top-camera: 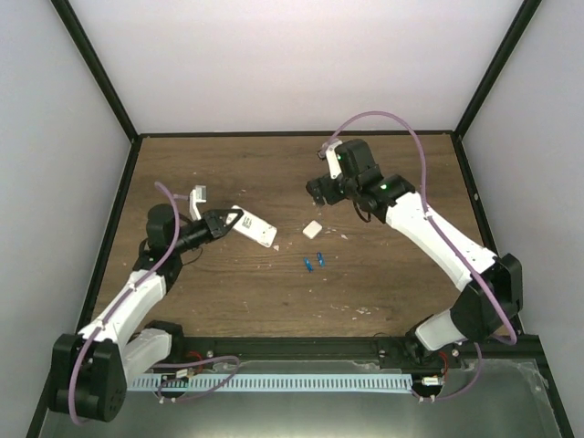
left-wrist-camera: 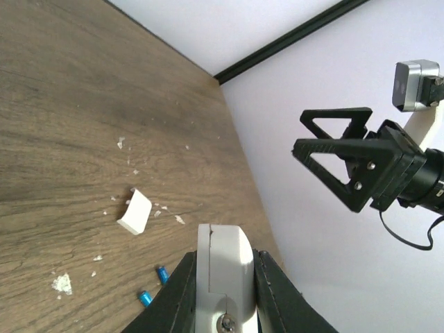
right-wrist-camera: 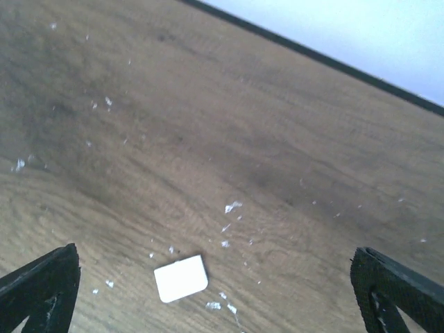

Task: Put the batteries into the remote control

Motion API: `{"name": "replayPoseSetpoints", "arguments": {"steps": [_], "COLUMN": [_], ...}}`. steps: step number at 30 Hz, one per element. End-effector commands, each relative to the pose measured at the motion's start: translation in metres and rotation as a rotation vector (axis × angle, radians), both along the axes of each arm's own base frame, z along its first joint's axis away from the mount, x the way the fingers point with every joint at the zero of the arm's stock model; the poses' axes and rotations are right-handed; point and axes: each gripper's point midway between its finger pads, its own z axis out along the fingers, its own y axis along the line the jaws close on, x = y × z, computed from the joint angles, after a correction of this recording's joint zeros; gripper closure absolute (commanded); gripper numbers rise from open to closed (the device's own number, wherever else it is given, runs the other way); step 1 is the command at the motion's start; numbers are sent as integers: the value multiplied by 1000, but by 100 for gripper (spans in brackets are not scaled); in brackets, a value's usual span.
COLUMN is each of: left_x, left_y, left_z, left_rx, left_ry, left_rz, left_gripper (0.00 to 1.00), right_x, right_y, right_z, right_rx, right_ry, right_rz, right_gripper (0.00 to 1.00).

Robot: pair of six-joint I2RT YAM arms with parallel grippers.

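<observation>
One blue battery is farther from the white remote control. My right gripper goes to it next and closes on that battery's body [top-camera: 320,259].
My left gripper [top-camera: 228,222] is shut on one end of the white remote control [top-camera: 255,229], which it holds well above the table left of centre. In the left wrist view the remote control [left-wrist-camera: 223,267] sits edge-on between the black jaws. Two small blue batteries [top-camera: 308,265] [top-camera: 319,258] lie side by side on the wood, to the right of the remote; they show as batteries [left-wrist-camera: 161,274] [left-wrist-camera: 144,298] in the left wrist view. My right gripper [top-camera: 317,190] hangs open and empty above the table, beyond the batteries, its fingers [right-wrist-camera: 43,288] spread wide.
A small white square cover piece [top-camera: 312,230] lies flat on the wooden table [top-camera: 228,169] between the remote and my right gripper, also seen as the cover [right-wrist-camera: 181,277] [left-wrist-camera: 134,211]. White flecks dot the wood around it. A black frame and white walls bound the table.
</observation>
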Motion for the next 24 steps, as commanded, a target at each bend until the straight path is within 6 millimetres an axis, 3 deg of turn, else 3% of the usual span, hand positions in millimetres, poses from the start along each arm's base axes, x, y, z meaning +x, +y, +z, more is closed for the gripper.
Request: {"name": "replayPoseSetpoints", "arguments": {"steps": [1, 5, 8, 11, 17, 24], "left_x": [-8, -15, -18, -20, -19, -19], "left_y": [7, 20, 27, 28, 26, 27], "left_z": [19, 16, 3, -14, -23, -25], "left_rx": [-108, -129, -131, -138, -133, -185], "left_ry": [-43, -24, 29, 80, 86, 81], "left_rz": [60, 155, 211, 226, 239, 264], "left_gripper": [100, 100, 100, 100, 100, 100], "right_x": [2, -19, -41, -54, -60, -72], "right_y": [-12, -5, 0, 5, -3, 0], "right_z": [16, -28, -69, -94, -133, -167], "right_rx": [19, 30, 83, 143, 82, 47], "right_ry": [40, 265, 400, 457, 522, 618], "right_rz": [-103, -112, -116, -114, -147, -118], "right_gripper": [2, 12, 17, 22, 30, 50]}}
